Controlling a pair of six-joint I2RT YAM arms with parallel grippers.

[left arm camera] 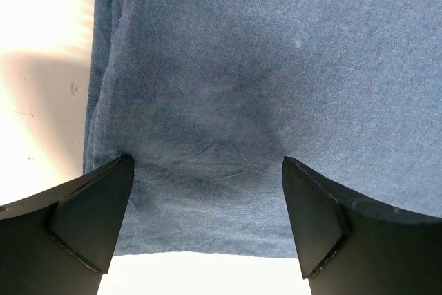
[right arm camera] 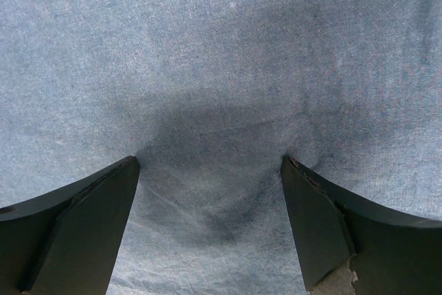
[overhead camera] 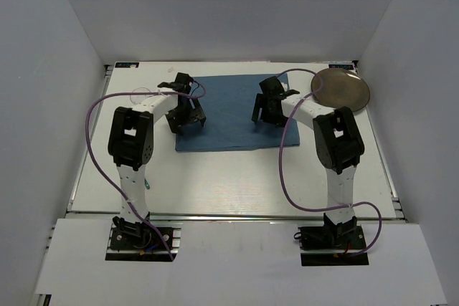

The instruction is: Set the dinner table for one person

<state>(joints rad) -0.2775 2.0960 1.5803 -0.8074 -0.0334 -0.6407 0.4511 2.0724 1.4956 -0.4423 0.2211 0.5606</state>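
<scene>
I need to next grip the round metallic plate with my right gripper at the plate's near rim point(overhead camera: 336, 107), facing the front rail.
The blue cloth placemat point(overhead camera: 229, 123) lies flat at the back middle of the white dinner table point(overhead camera: 215, 177). My left gripper point(overhead camera: 188, 121) is open, its fingertips down on the mat's left part, near the left and near edges of the mat point(left arm camera: 228, 67). My right gripper point(overhead camera: 267, 112) is open, its fingertips down on the mat's right part; the right wrist view shows only cloth point(right arm camera: 221, 53). In both wrist views the cloth dimples at the fingertips and nothing sits between the jaws. A round metallic plate point(overhead camera: 341, 91) lies on the table right of the mat.
A faint clear round thing point(overhead camera: 140, 93), too dim to name, sits at the back left by the left arm's purple cable. White walls close in the table on three sides. A metal rail point(overhead camera: 229, 216) runs along the front edge.
</scene>
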